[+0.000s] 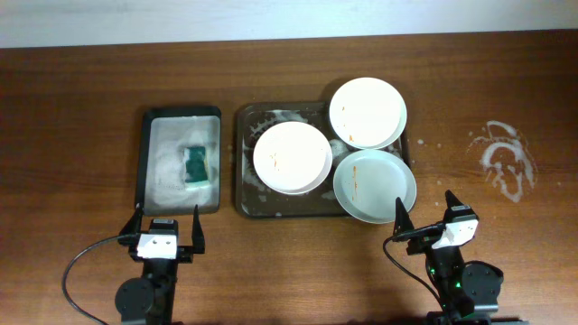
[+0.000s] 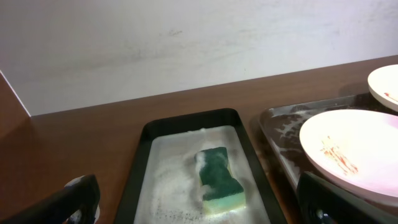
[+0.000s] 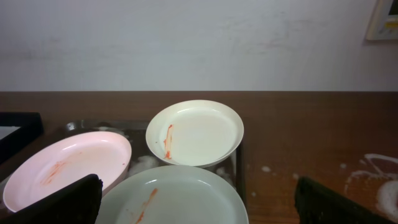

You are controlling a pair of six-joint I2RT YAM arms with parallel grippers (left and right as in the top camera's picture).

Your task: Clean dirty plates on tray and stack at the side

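I should close my right gripper on the plate's rim [image 1: 330,156] [image 3: 130,153] facing the other two plates, to take the pink plate nearest the sponge tray.
Three plates lie on the wide dark foamy tray [image 1: 247,200]: a pink one at the middle left [image 1: 292,156], a white one at the back right [image 1: 368,112], a pale green one at the front right [image 1: 375,185]. All show thin orange smears. In the right wrist view the front plate [image 3: 180,196] lies between the fingers, with the back plate [image 3: 196,132] and the left plate [image 3: 68,165] beyond it. My left gripper [image 1: 168,227] is open and empty in front of the sponge tray. My right gripper [image 1: 431,213] is open and empty just in front of the front right plate.
A narrower dark tray [image 1: 150,162] with white foam holds a green sponge [image 1: 196,163], left of the plate tray; the left wrist view also shows the sponge [image 2: 219,178]. White foam smears [image 1: 504,158] mark the wooden table at the right.
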